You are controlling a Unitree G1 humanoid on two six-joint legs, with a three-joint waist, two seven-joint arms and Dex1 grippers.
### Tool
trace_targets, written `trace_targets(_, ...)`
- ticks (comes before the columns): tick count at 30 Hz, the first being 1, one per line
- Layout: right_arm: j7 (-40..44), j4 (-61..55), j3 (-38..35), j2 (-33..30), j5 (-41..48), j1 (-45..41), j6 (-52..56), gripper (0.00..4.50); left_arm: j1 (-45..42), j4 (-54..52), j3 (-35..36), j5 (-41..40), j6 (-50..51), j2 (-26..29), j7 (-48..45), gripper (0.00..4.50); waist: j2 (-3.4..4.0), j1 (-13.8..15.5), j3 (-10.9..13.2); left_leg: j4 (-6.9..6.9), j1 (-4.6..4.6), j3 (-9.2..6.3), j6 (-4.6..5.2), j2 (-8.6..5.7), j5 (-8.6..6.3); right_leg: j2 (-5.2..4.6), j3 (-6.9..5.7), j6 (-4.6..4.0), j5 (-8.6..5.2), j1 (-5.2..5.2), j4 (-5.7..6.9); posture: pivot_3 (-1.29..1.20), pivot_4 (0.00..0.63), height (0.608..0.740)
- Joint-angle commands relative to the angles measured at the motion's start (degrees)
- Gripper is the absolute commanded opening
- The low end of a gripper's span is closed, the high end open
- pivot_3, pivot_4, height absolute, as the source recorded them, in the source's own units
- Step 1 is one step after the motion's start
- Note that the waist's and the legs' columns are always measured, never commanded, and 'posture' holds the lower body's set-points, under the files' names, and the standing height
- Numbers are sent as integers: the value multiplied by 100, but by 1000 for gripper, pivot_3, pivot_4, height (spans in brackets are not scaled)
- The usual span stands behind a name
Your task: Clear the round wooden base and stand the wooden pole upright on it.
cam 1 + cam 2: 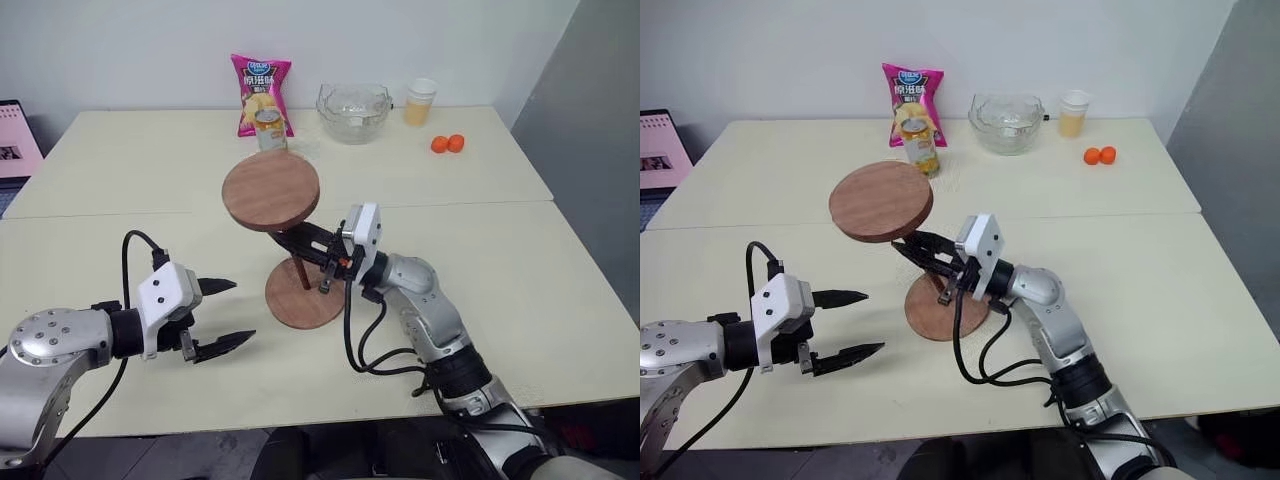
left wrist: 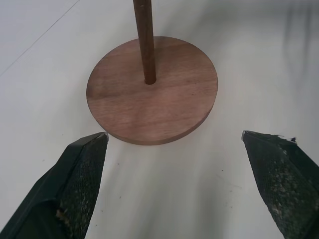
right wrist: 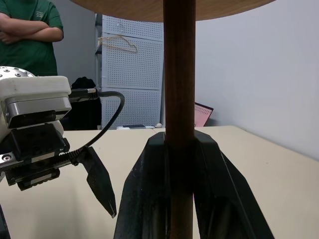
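Note:
The wooden pole will stand upright in the centre hole of the round wooden base [image 1: 305,292]. My right gripper needs to let go of it there.
The round wooden base [image 1: 318,306] lies flat on the table in front of me. The wooden pole [image 3: 179,89] stands upright on it, its lower end in the base's centre hole [image 2: 149,79] and its fixed disc [image 1: 271,190] on top. My right gripper [image 1: 287,239] reaches in from the right and is shut on the pole just under the disc. To the left of the base my left gripper [image 1: 243,310] hovers open, fingers apart and pointing at the base, holding nothing.
At the back of the table stand a pink chips bag [image 1: 262,92], a can [image 1: 270,128], a glass bowl [image 1: 353,110], a cup of orange drink [image 1: 420,101] and two small orange fruits [image 1: 448,144]. A person [image 3: 30,30] with crossed arms stands beyond the table.

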Motion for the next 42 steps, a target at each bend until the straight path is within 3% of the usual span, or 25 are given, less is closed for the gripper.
trace_targets(1,18,-131,77,-13,-56,104,14,247,-18,-10,14,18,-96,63,-41,4500,-2,0,-1,0,0,0,0,0,0,0,0,0,0,0,0,0,150,740)
trace_targets(19,-357,472,16,-286,-433,135,508,244,-32,169,-40,81,-317,18,-99,4500,-17,4,-57,-1,23,0,1,0,0,0,0,0,0,19,2,0,150,740)
trace_targets(24,-492,677,40,-404,-525,121,679,243,-51,217,-43,87,-364,25,-115,4500,-7,15,-67,-21,107,0,2,0,-3,0,0,-5,-5,106,-16,0,150,740)
trace_targets(42,-473,749,335,-809,-671,235,936,243,-247,223,-93,-24,-240,-20,-39,4500,26,26,-165,-22,126,-2,4,-1,-3,0,0,-4,-6,120,-11,0,150,740)
